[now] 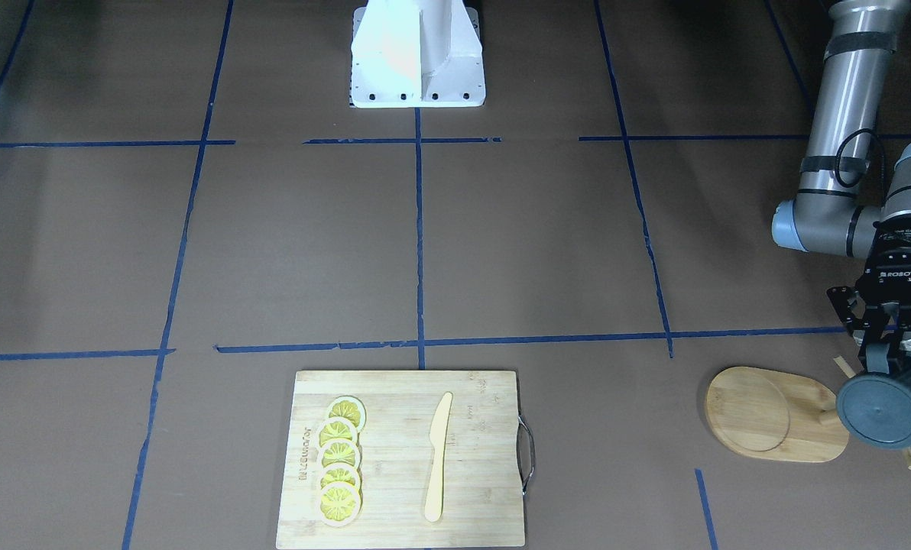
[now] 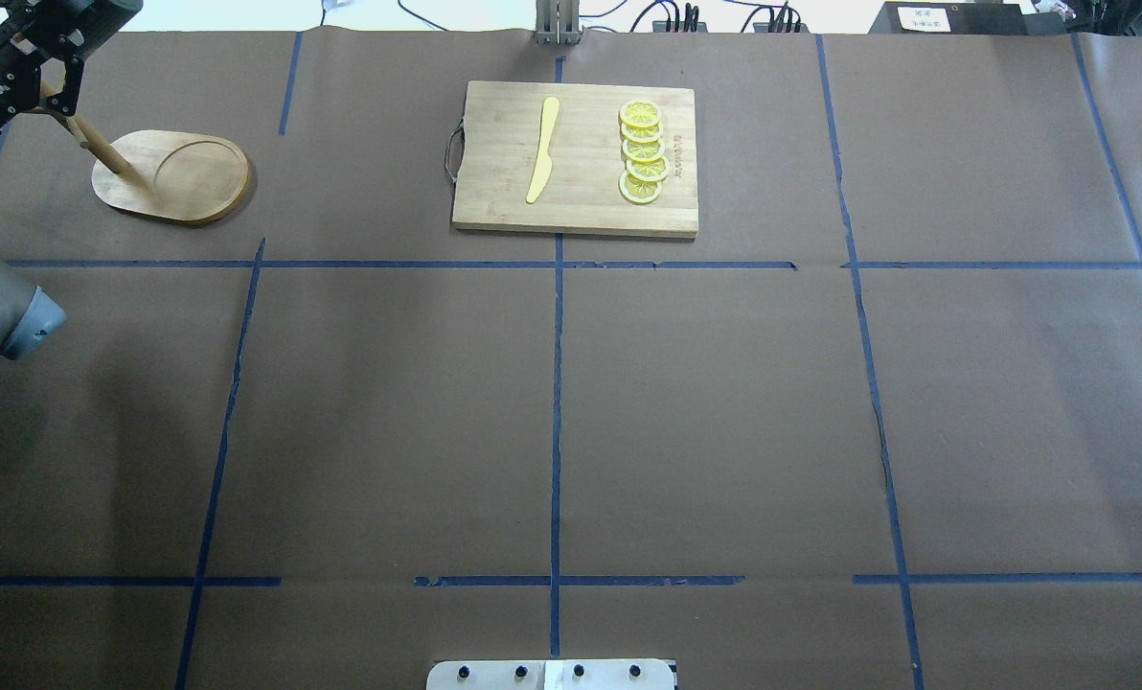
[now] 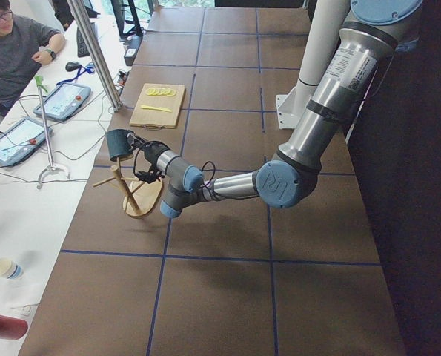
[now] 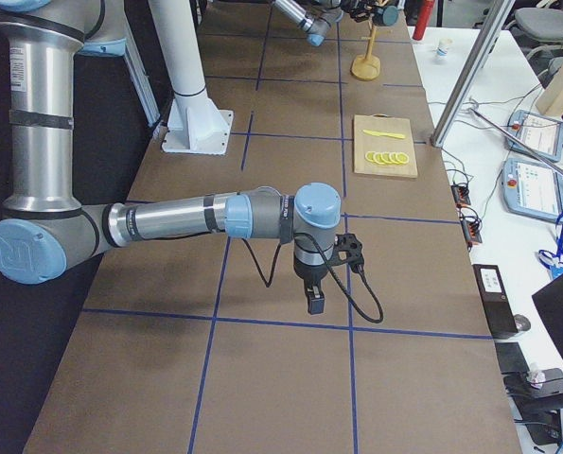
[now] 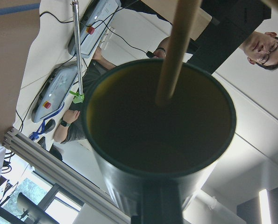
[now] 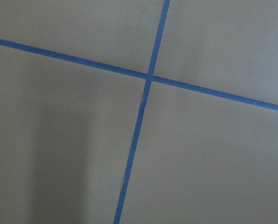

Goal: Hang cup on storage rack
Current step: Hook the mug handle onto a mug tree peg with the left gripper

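The cup, now hanging just over the rack's post end, will be let go by my left gripper on the thin dowel peg (image 1: pixel 897 389) (image 5: pixel 177 46) that points into the cup's yellow-lined opening.
The dark teal-grey cup (image 1: pixel 891 409) is upside down and tilted in the air, held by my left gripper (image 1: pixel 887 357), which is shut on it at the top. It hangs just over the post end of the light wooden storage rack (image 1: pixel 776 416). In the left wrist view a thin dowel peg (image 5: pixel 176 51) crosses in front of the cup's yellow-lined mouth (image 5: pixel 157 135). From overhead the left gripper (image 2: pixel 49 67) is above the rack's post (image 2: pixel 102 144), and the cup is partly seen at the top left edge. My right gripper (image 4: pixel 311 301) hovers high over the table, far from both; it is open.
A rectangular wooden cutting board (image 1: pixel 494 458) with a metal handle carries several lemon slices (image 1: pixel 339 462) and a wooden knife (image 1: pixel 438 458) at mid-table. Operators and tablets sit at a white bench (image 3: pixel 27 126) beyond the table edge by the rack.
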Available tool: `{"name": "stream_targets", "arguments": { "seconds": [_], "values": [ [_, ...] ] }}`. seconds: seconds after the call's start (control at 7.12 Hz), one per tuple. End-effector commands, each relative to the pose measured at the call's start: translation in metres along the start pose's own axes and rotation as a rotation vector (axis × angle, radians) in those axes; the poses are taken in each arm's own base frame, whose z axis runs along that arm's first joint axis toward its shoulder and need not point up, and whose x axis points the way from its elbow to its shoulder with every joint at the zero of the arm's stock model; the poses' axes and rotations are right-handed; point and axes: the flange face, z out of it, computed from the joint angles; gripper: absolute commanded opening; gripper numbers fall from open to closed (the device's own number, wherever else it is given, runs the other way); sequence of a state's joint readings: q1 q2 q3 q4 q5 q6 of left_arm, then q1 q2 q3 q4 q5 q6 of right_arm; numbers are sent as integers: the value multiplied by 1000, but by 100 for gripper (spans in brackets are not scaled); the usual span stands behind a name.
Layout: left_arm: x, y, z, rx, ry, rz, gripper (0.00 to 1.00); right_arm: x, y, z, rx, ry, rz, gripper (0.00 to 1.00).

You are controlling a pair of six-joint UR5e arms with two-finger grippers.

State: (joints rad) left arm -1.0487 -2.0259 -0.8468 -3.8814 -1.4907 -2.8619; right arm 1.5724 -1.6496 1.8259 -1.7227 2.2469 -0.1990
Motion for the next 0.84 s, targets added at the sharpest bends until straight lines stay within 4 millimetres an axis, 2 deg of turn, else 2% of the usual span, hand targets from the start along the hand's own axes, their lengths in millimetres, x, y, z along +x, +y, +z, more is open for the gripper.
{"name": "stream_targets", "arguments": {
  "seconds": [0.0, 0.7],
  "values": [
    [-4, -15, -22, 5, -4, -1, 0, 0, 0, -1, 1, 1, 0, 100],
    [-8, -22, -35, 20, -14, -2, 5, 0, 1, 1, -1, -1, 2, 100]
  ]
}}
